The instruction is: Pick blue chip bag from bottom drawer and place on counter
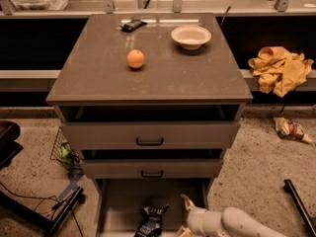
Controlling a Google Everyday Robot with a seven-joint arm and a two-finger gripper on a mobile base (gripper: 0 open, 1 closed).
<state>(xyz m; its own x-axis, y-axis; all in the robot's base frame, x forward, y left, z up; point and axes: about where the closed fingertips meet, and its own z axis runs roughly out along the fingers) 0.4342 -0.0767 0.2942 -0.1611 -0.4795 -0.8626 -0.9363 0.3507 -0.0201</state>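
Next, I grip the blue chip bag's far end (153,212), toward the bottom drawer's back.
The blue chip bag (150,220) lies on the grey floor of the open bottom drawer (123,201), near its front middle. My gripper (186,216) is low at the drawer's right side, just right of the bag; one pale finger points up and left. The white arm reaches in from the lower right. The counter (163,78) on top of the cabinet holds an orange (136,59), a white bowl (191,36) and a small black wrapper (133,24).
The two upper drawers (149,135) are slightly pulled out above the bottom one. A yellow cloth (281,68) hangs at the right, a brown-and-white snack bag (291,130) lies on the floor, and a wire basket (64,149) and cables are at the left.
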